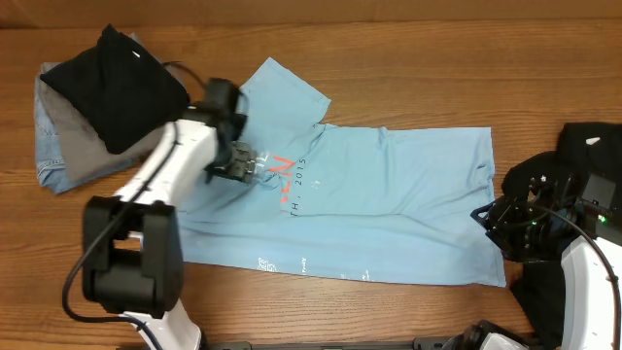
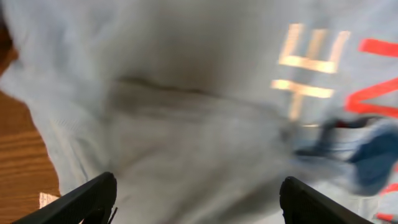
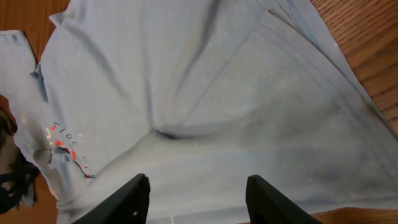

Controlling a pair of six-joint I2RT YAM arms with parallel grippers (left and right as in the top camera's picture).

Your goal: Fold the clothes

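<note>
The robot's right gripper will close on the back corner of the hem [image 1: 488,132] of the light blue T-shirt, on the same side as the outstretched sleeve.
The clothes, a light blue T-shirt [image 1: 389,204] with orange-red and white lettering [image 1: 287,173], lie spread across the wooden table, one sleeve [image 1: 284,92] pointing to the back. My left gripper [image 1: 238,163] hovers over the chest lettering. In the blurred left wrist view the left gripper [image 2: 199,202] is open, its fingers wide apart above the fabric [image 2: 186,124]. My right gripper [image 1: 488,216] is at the shirt's right edge. The right wrist view shows the right gripper [image 3: 199,199] open over the cloth [image 3: 205,93], with nothing pinched.
A pile of other garments, black [image 1: 112,83] on grey and denim [image 1: 58,160], sits at the back left. More black cloth [image 1: 595,144] lies at the right edge by the right arm. Bare wood [image 1: 437,58] runs along the back.
</note>
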